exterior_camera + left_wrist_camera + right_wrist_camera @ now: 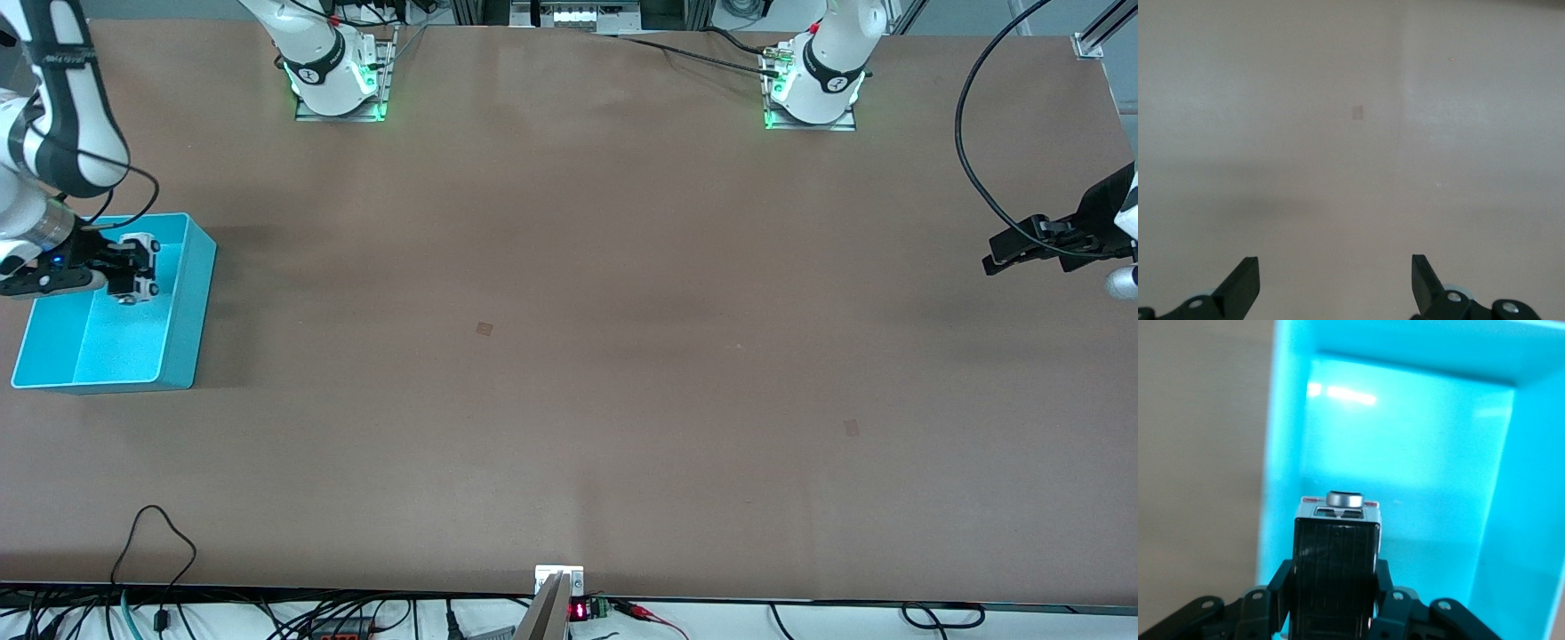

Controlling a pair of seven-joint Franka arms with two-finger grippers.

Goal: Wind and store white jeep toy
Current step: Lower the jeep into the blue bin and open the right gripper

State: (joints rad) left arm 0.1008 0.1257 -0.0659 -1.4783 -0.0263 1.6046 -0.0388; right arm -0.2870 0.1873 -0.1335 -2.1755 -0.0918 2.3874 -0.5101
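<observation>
The robot's right gripper will release the white jeep toy on the middle of the blue bin's bottom [140, 313] [1386, 519].
The white jeep toy [140, 267], small and boxy with dark wheels, is held in my right gripper [120, 268] over the blue bin [182, 320] at the right arm's end of the table. In the right wrist view the toy's black roof panel [1335, 573] fills the space between the fingers [1279, 581], with the bin's floor [1405, 487] under it. The gripper is shut on the toy's sides. My left gripper [1009, 251] hangs open and empty over bare table at the left arm's end; its fingertips [1245, 280] stand wide apart in the left wrist view.
The blue bin holds nothing else that I can see. Brown tabletop [569, 356] spreads between the two arms. Cables [151, 542] lie along the table's edge nearest the front camera. The arm bases [338, 80] stand at the edge farthest from that camera.
</observation>
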